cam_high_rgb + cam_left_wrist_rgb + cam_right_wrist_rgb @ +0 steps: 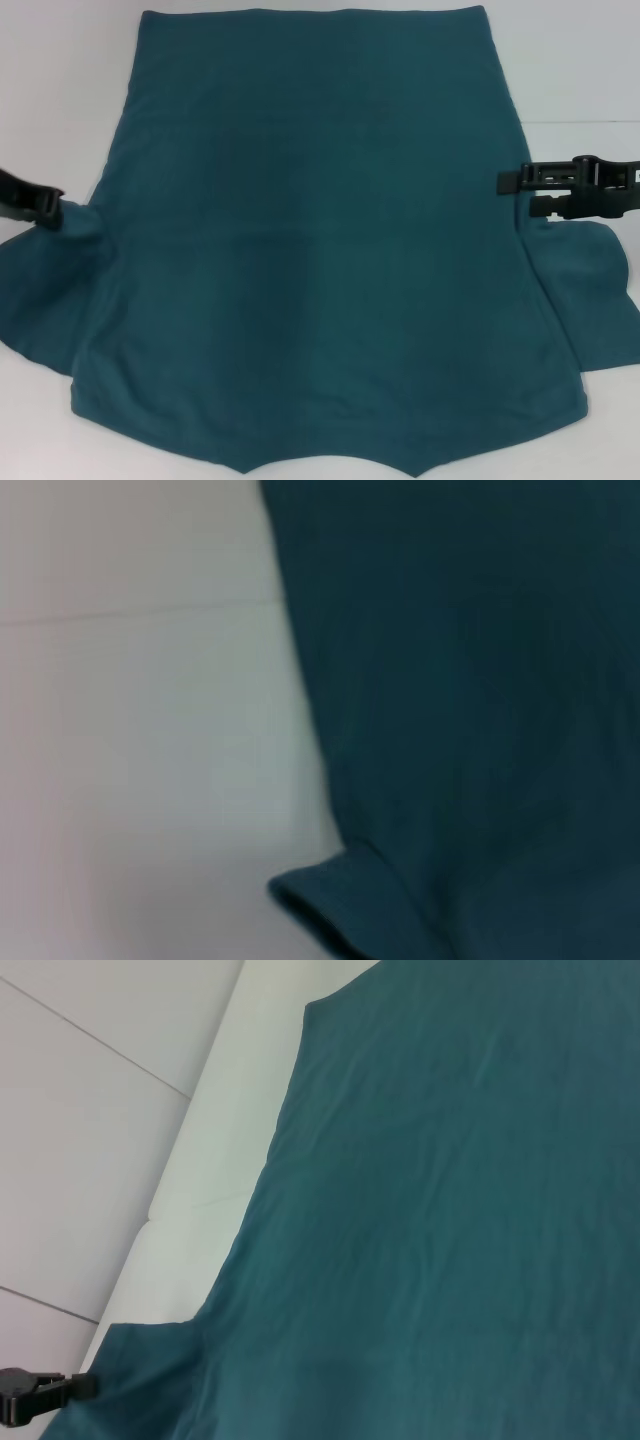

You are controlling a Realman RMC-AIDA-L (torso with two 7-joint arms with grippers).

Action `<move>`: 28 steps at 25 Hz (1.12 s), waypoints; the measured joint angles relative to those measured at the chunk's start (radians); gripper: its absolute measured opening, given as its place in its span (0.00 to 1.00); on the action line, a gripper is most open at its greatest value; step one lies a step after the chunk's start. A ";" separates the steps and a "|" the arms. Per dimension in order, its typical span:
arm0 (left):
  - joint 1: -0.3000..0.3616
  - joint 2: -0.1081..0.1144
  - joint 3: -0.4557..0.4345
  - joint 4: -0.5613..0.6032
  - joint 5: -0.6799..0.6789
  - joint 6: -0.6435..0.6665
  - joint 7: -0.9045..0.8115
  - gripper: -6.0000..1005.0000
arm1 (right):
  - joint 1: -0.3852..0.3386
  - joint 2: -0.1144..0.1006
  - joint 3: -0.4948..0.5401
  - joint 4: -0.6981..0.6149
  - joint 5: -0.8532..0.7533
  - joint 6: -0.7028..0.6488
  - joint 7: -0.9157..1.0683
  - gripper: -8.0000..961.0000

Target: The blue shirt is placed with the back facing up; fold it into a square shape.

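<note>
The robot's left gripper will put the sleeve's corner down on the shirt's back (201, 215), a short way in from the shirt's side edge.
The blue shirt (310, 230) lies spread flat on the white table (60, 90), plain back up, with its neck at the near edge. My left gripper (48, 206) sits at the top corner of the left sleeve (50, 290) and looks shut on that corner, which bunches up toward it. That same gripper (40, 1396) also shows in the right wrist view, at the sleeve's corner. The sleeve's hem (310, 900) shows in the left wrist view. My right gripper (525, 194) stands open at the shirt's right edge, just above the right sleeve (590, 300).
White table surface (580, 60) surrounds the shirt on the far left and far right. A seam line (140, 612) crosses the table beside the shirt. The shirt's hem (310, 12) lies at the far edge of view.
</note>
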 joint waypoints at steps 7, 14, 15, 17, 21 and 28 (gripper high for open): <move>-0.085 -0.007 0.081 -0.001 0.000 0.068 -0.095 0.01 | 0.000 0.002 -0.001 0.000 0.000 0.001 -0.001 0.98; -0.184 -0.018 0.137 -0.092 0.000 0.061 -0.157 0.01 | -0.003 0.004 -0.002 0.000 -0.001 0.001 0.000 0.98; -0.198 -0.017 0.139 -0.116 0.000 0.049 -0.164 0.01 | -0.002 0.004 -0.002 0.000 -0.001 0.001 0.000 0.98; -0.225 -0.014 0.140 -0.179 0.001 0.015 -0.174 0.01 | -0.002 0.005 -0.003 0.000 -0.001 0.001 0.000 0.98; -0.265 -0.016 0.132 -0.294 0.001 -0.062 -0.178 0.01 | 0.000 0.005 -0.003 0.000 -0.001 0.001 0.000 0.98; -0.259 -0.025 0.101 -0.304 -0.011 -0.085 -0.156 0.04 | 0.002 0.005 -0.003 0.000 -0.001 0.007 0.001 0.98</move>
